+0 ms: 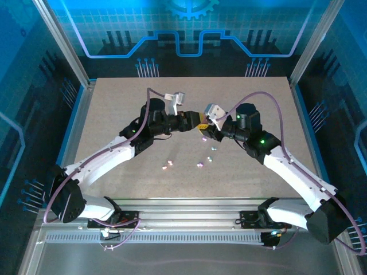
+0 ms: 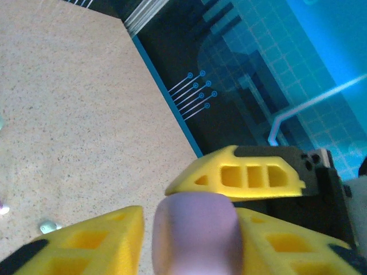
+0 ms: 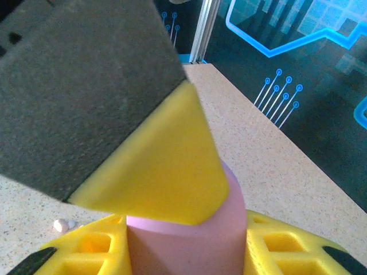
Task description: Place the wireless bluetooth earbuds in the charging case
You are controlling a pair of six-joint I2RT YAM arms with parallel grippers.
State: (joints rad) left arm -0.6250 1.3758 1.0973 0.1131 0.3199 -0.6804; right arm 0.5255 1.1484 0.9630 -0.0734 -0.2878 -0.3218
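The left gripper's finger lies across the charging case's side, so the robot's right gripper will open, back away and grasp the case squarely by its long sides [image 3: 239, 217].
Both grippers meet above the middle of the table on one charging case [image 2: 195, 235], a rounded lilac-pink pebble. My left gripper [image 1: 198, 121] is closing its yellow fingers [image 2: 86, 240] round the case; it is not yet shut on it. My right gripper [image 1: 209, 128] is shut on the same case [image 3: 189, 243] from the other side, with one left finger [image 3: 160, 172] lying across its top. The right gripper's finger [image 2: 246, 175] shows just behind the case. Several tiny earbuds lie loose on the table: two pale pink [image 1: 167, 165], two purple [image 1: 200, 165], two mint [image 1: 213, 148].
The speckled beige table [image 1: 126, 103] is bounded by a blue-edged frame on the left [image 1: 71, 132] and an aluminium rail at the front [image 1: 189, 206]. A mint earbud [image 2: 49, 227] lies on the table below the left gripper. Dark blue-lit panels stand behind.
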